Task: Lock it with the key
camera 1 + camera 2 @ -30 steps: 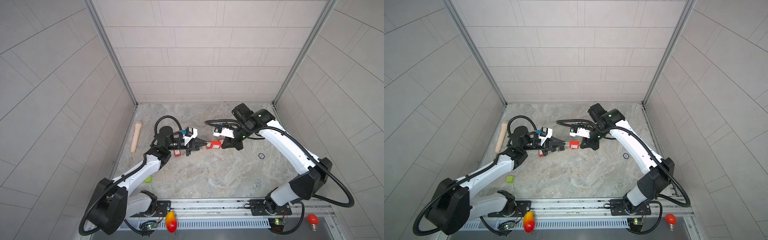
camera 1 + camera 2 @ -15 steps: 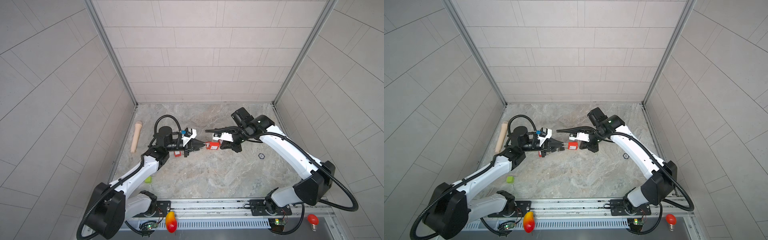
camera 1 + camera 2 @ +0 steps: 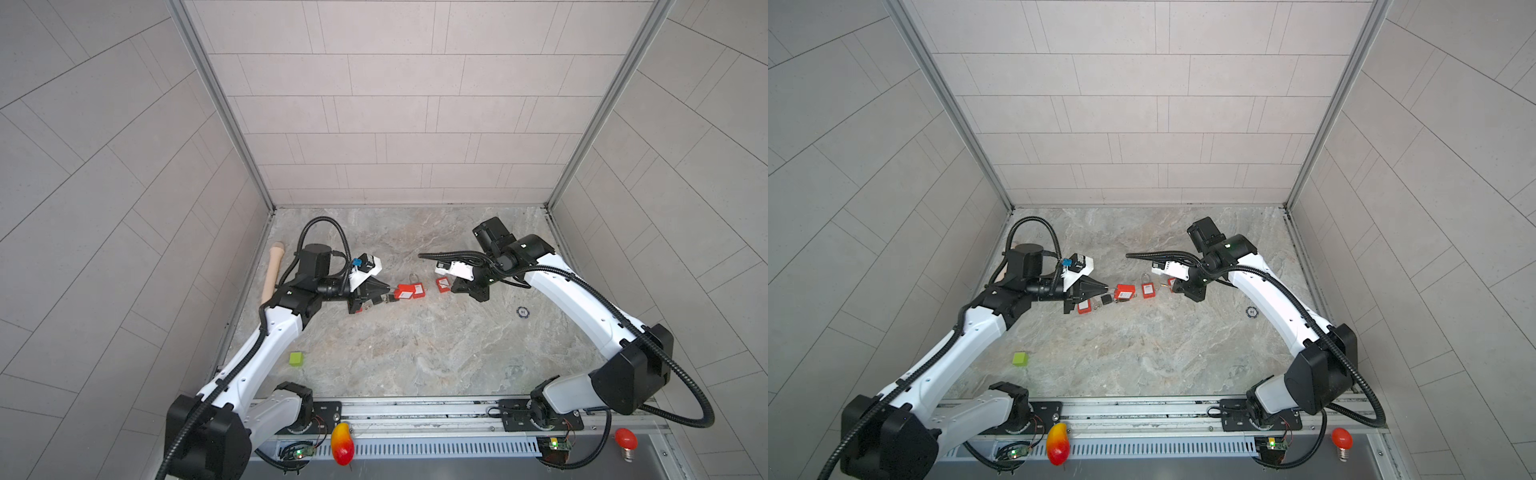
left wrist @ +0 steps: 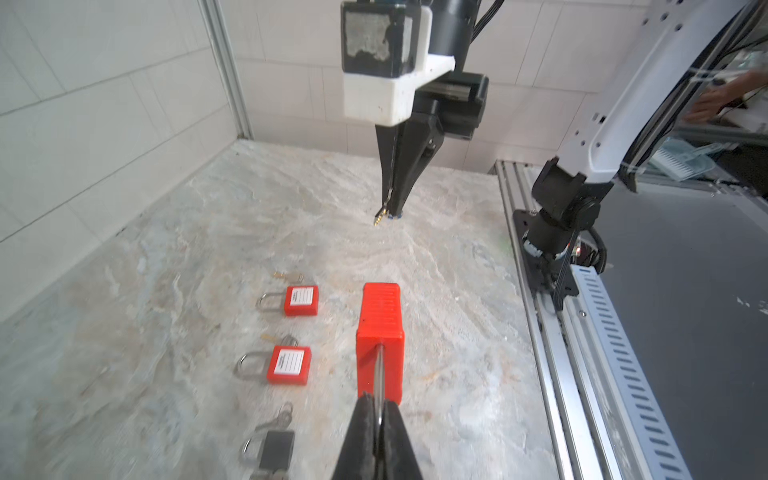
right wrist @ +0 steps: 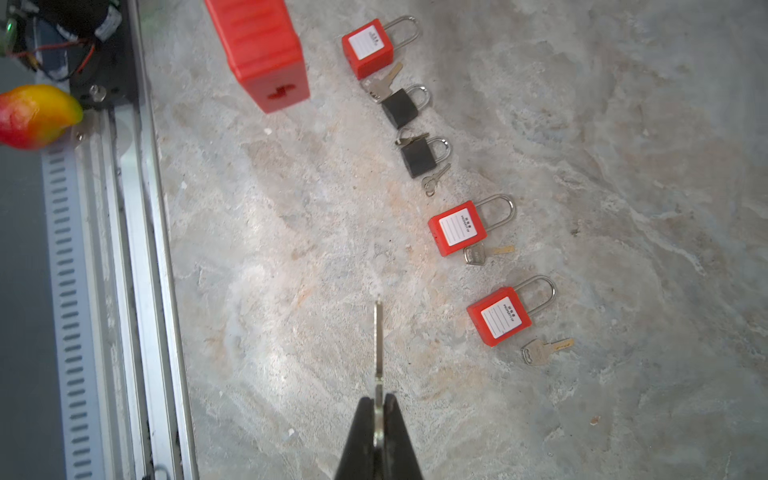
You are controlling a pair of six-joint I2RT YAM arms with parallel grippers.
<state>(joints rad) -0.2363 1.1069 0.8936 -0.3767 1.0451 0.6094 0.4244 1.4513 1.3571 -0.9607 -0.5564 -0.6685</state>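
The robot's left gripper needs to set the red padlock down on the floor (image 3: 334, 319) between the green cube and the padlock row.
My left gripper (image 4: 379, 409) is shut on the steel shackle of a red padlock (image 4: 380, 332), which hangs above the floor in both top views (image 3: 404, 293) (image 3: 1125, 292). Its keyhole end (image 5: 282, 92) faces the right arm. My right gripper (image 5: 378, 405) is shut on the bow of a silver key (image 5: 377, 340), whose blade sticks out past the fingertips. That gripper (image 3: 457, 287) is to the right of the held padlock, with a clear gap between them. The left wrist view shows the key tip (image 4: 379, 218) low over the floor.
A row of padlocks lies on the marble floor: red ones (image 5: 457, 228) (image 5: 498, 316) (image 5: 368, 48) and black ones (image 5: 399, 108) (image 5: 419, 156), with loose keys (image 5: 540, 351) beside them. A green cube (image 3: 296, 358), a wooden stick (image 3: 272, 272) and a dark token (image 3: 523, 311) lie further off.
My right gripper has drawn back to the right with the key, away from the held padlock. The left arm has moved left with the padlock.
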